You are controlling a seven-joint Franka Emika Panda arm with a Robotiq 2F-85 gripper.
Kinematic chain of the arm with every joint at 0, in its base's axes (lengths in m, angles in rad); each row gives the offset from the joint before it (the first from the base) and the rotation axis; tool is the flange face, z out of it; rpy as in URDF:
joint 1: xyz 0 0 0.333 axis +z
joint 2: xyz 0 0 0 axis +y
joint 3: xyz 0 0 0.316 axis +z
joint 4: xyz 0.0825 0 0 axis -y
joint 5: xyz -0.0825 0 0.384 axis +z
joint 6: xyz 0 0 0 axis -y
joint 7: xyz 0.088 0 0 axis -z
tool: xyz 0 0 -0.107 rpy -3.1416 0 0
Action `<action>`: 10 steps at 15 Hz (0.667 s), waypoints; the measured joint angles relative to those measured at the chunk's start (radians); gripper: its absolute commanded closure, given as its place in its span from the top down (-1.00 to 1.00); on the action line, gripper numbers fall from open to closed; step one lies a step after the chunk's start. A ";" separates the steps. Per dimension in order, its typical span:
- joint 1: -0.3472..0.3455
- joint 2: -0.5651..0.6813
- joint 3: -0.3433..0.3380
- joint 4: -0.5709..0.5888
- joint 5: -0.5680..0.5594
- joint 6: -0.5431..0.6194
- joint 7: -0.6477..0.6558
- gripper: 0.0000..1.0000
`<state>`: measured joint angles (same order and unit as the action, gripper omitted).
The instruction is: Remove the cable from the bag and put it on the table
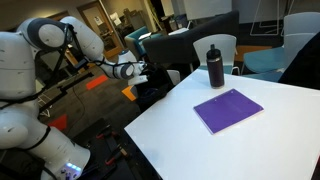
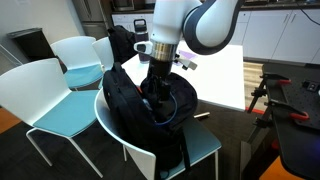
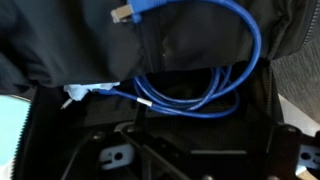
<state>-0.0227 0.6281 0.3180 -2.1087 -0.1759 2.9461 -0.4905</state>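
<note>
My gripper grips the coiled loops of the blue cable (image 1: 149,84) (image 3: 218,93) in the black bag next, at the side away from the cable's white label.
The black bag (image 2: 125,100) slumps on a teal-seated chair beside the white table (image 2: 215,70); it also shows in an exterior view (image 1: 150,95). The blue cable (image 3: 205,75) lies in loose loops in the bag's open mouth, with a connector end at the top of the wrist view. A loop of the cable shows in an exterior view (image 2: 178,108). My gripper (image 2: 155,92) points down into the bag's mouth, just over the cable; it also shows in an exterior view (image 1: 140,72). In the wrist view its dark fingers (image 3: 195,150) look spread apart, with nothing between them.
A purple notebook (image 1: 228,110) and a dark upright bottle (image 1: 215,66) are on the table (image 1: 250,145). Two more white chairs (image 2: 60,100) stand beside the bag's chair. A black stand (image 2: 290,95) stands at the right.
</note>
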 measured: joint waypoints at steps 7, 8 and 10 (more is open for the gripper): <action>0.160 0.046 -0.184 0.049 -0.095 0.005 0.099 1.00; 0.182 0.054 -0.200 0.057 -0.096 0.005 0.118 1.00; 0.200 0.073 -0.204 0.072 -0.096 0.005 0.145 1.00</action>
<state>0.1772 0.7010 0.1142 -2.0363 -0.2718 2.9512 -0.3458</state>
